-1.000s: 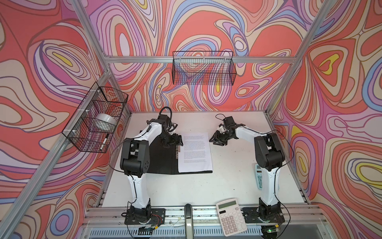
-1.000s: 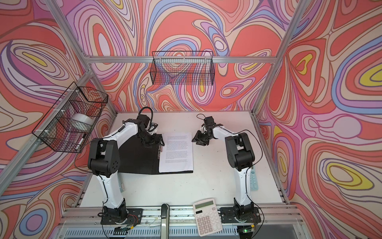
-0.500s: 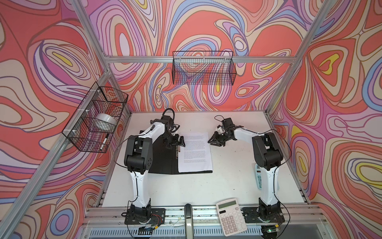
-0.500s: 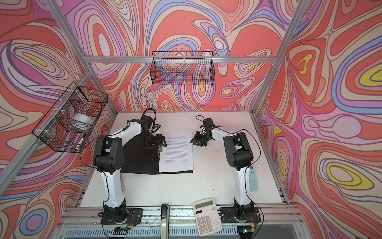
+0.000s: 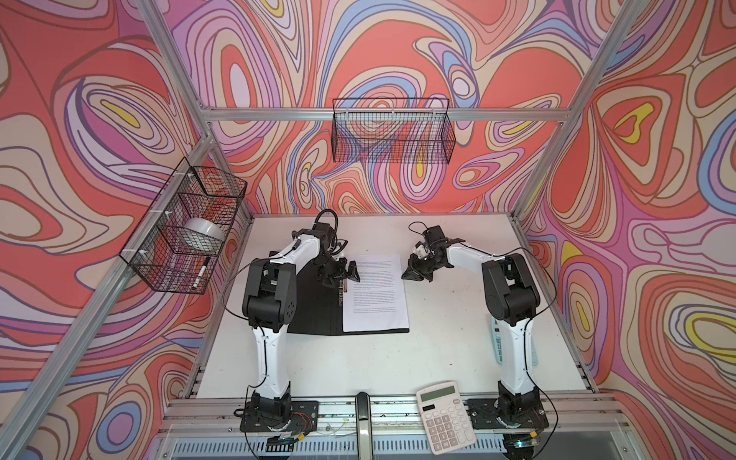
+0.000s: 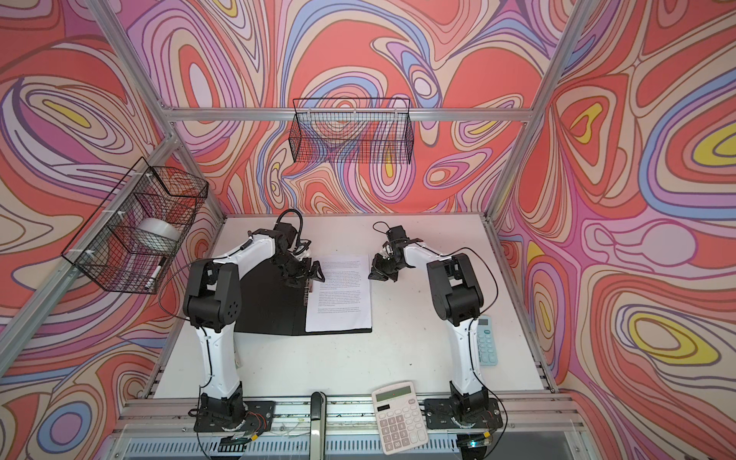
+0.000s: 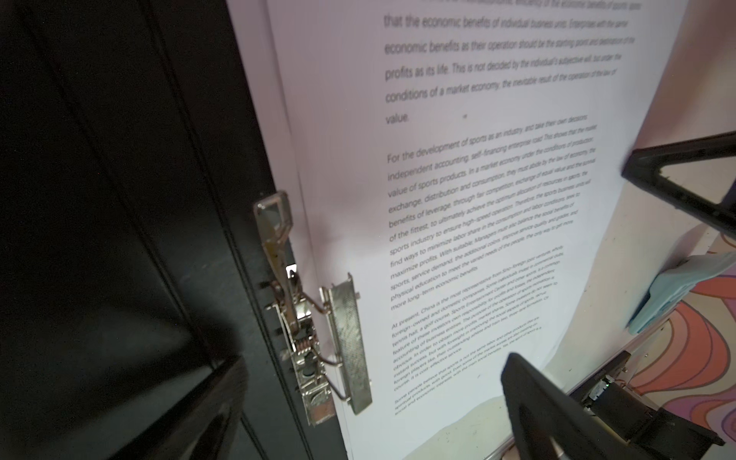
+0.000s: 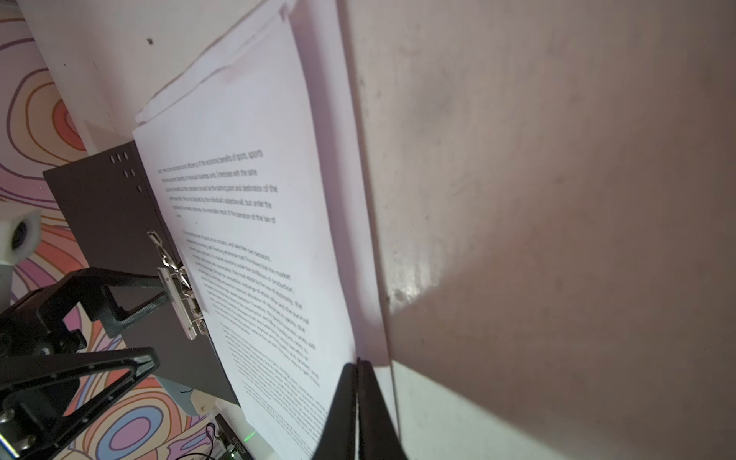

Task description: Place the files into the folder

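The lower sheet sticks out past the top sheet over the folder's rim, so the robot's right gripper should open, take the lower sheet's edge (image 8: pixel 383 349) and move it inward.
The folder (image 5: pixel 314 306) lies open on the table, black inside up, its metal spine clip (image 7: pixel 310 318) raised. The files (image 5: pixel 376 294), white sheets of dense text, rest on the folder's right half in both top views (image 6: pixel 338 294). My left gripper (image 5: pixel 342 275) hangs open just above the spine near its far end, one finger over the black cover and one over the sheets (image 7: pixel 366 422). My right gripper (image 5: pixel 406 275) is shut, its tips (image 8: pixel 357 364) touching the files' right edge. Whether a sheet is pinched between them does not show.
A white calculator (image 5: pixel 446 418) lies at the front edge. A teal calculator (image 6: pixel 488 342) sits at the right, behind the right arm. Wire baskets hang on the left wall (image 5: pixel 183 231), holding a tape roll and a marker, and on the back wall (image 5: pixel 392 131).
My right gripper's jaws have closed, and it has slid a little left to the files' right edge. The left arm's elbow has shifted right; its gripper stays open over the spine.
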Motion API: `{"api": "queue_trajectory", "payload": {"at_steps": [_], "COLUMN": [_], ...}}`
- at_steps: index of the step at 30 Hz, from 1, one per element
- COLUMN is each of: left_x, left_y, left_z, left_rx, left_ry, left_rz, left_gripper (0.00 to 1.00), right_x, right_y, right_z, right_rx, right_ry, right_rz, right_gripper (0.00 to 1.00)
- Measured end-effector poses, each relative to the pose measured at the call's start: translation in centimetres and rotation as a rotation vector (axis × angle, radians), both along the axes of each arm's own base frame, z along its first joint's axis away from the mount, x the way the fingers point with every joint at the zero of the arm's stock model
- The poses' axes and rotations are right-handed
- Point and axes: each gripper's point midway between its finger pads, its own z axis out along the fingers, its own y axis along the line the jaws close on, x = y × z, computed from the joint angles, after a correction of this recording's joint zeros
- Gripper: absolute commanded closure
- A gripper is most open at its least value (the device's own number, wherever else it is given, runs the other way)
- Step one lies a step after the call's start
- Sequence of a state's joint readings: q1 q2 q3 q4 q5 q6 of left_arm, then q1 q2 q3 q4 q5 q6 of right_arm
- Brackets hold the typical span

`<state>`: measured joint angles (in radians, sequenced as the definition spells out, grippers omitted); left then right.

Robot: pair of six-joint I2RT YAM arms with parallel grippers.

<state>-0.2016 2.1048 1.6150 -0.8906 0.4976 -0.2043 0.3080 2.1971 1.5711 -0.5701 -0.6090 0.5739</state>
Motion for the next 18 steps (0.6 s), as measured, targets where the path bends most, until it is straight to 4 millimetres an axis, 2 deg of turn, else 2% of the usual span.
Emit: {"api": "queue_trajectory", "payload": {"at_steps": [7,13,18], "left_x": [0.29,0.57,0.77], "left_y": [-0.21,-0.17,0.11], "left_z": [-0.03,0.22,0.45], "left_rx": [-0.005,0.0,0.02], "left_ry": [0.002,-0.004,-0.016], "left_rz": [0.007,0.005,-0.003], "left_gripper": [0.0,0.0,0.0], "right_x": [-0.59,-0.75,-0.28], "right_y": [0.85,0.73,0.29], "right_z": [-0.14,-0.38,0.58], "right_rx": [-0.007,-0.031,-0.058], "right_ry": [0.012,0.01,-0.031], "right_rz": [0.021,0.023,0.012], "right_gripper": [0.97,0.79,0.73]}}
